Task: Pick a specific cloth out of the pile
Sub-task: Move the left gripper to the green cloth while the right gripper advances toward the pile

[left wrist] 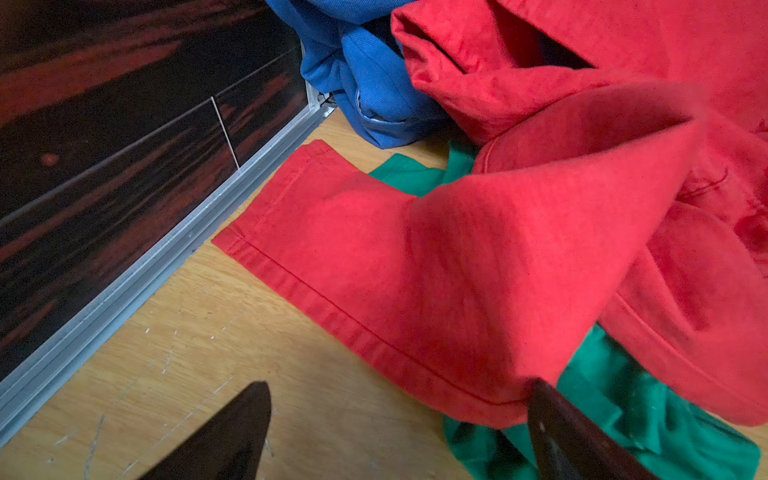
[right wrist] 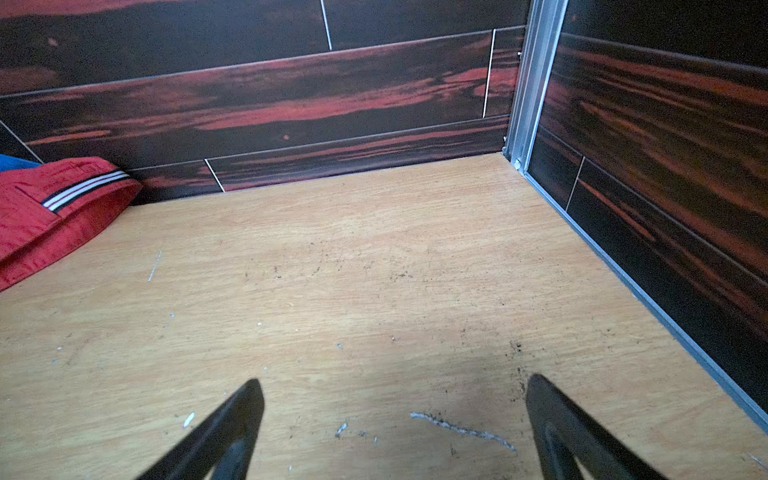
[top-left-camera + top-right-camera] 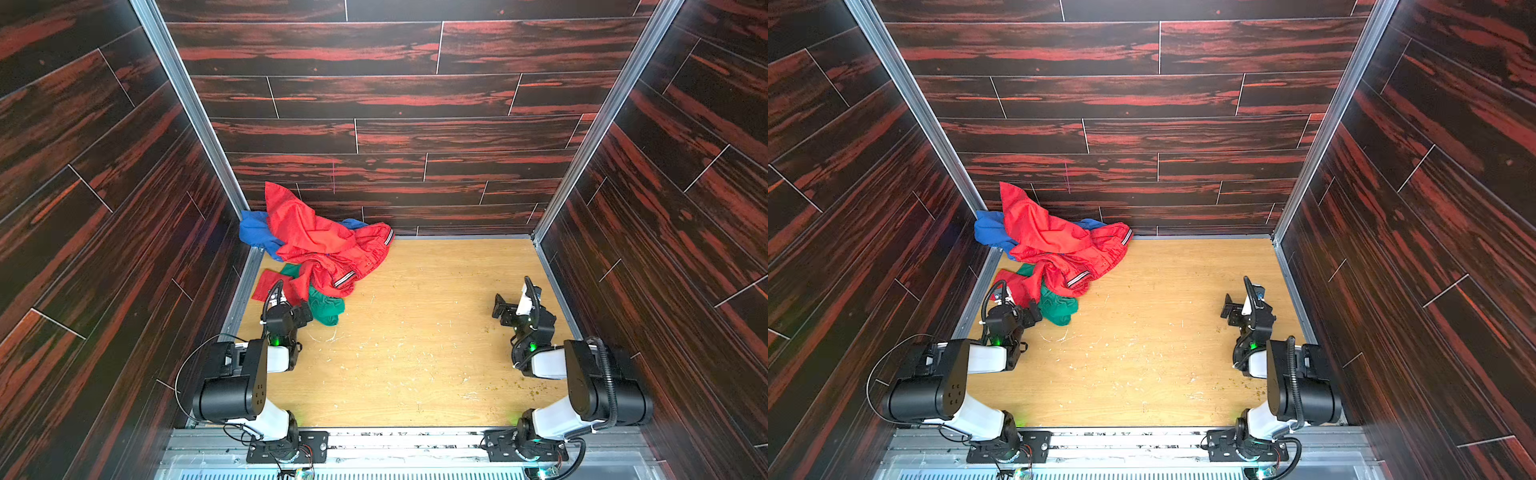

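Observation:
The robot's left gripper needs to close on the near corner of the green cloth (image 3: 329, 322), which pokes out from under the red garment.
The pile (image 3: 316, 257) lies in the back left corner. A big red garment (image 3: 316, 241) (image 3: 1054, 241) with striped trim tops it, and a blue cloth (image 3: 255, 232) (image 1: 365, 75) sits behind against the wall. The green cloth (image 3: 326, 309) (image 3: 1059, 309) (image 1: 623, 399) pokes out from under the red garment (image 1: 478, 249) at the pile's near edge. My left gripper (image 3: 303, 311) (image 3: 1034, 313) (image 1: 401, 384) is open and holds nothing, low beside the green cloth; one fingertip (image 1: 544, 399) sits at the red hem over the green. My right gripper (image 3: 500, 305) (image 3: 1229, 307) (image 2: 395, 378) is open over bare floor on the right.
Dark red wood-pattern walls (image 3: 395, 124) enclose the light wooden floor (image 3: 415, 332) on three sides. An aluminium rail (image 1: 166, 257) runs along the left wall's base, close to the pile. Scratches and crumbs mark the floor. A striped red hem (image 2: 62, 199) shows in the right wrist view.

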### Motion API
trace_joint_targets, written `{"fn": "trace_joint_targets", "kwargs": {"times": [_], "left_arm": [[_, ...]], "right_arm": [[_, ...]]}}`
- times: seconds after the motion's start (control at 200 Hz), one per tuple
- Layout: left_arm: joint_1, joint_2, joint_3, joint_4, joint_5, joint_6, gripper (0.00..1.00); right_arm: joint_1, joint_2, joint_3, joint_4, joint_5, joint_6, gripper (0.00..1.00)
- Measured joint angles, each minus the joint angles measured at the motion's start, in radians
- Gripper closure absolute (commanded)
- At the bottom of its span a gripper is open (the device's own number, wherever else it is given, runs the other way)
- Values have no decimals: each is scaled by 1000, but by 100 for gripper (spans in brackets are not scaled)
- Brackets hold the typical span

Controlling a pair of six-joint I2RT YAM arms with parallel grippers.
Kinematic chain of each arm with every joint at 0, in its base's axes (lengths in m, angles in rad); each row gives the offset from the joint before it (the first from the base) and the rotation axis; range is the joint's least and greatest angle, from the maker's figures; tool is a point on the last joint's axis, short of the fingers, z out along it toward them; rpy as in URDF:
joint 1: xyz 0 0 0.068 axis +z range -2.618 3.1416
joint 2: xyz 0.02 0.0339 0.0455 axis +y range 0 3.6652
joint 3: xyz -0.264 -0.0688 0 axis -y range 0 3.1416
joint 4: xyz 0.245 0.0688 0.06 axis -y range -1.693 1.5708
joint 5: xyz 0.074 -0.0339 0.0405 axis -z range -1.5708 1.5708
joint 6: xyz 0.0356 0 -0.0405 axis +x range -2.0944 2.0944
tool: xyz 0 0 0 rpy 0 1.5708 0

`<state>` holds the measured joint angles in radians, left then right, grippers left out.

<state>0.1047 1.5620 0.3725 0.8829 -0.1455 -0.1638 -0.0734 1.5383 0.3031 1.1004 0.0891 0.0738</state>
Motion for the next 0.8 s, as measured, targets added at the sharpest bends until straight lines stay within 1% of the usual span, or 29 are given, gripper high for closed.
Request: {"fn": "trace_joint_targets", "kwargs": {"times": [0.676, 0.747, 0.762, 0.802], "left_arm": [[0, 0, 0, 0, 0, 0, 1], [0, 0, 0, 0, 0, 0, 1], [0, 0, 0, 0, 0, 0, 2], [0, 0, 0, 0, 1, 0, 10]], "right_arm": [[0, 0, 0, 0, -3, -4, 1], [-1, 0, 0, 0, -3, -4, 5], [-1, 0, 0, 0, -3, -5, 5], [-1, 0, 0, 2, -4, -5, 5]]}}
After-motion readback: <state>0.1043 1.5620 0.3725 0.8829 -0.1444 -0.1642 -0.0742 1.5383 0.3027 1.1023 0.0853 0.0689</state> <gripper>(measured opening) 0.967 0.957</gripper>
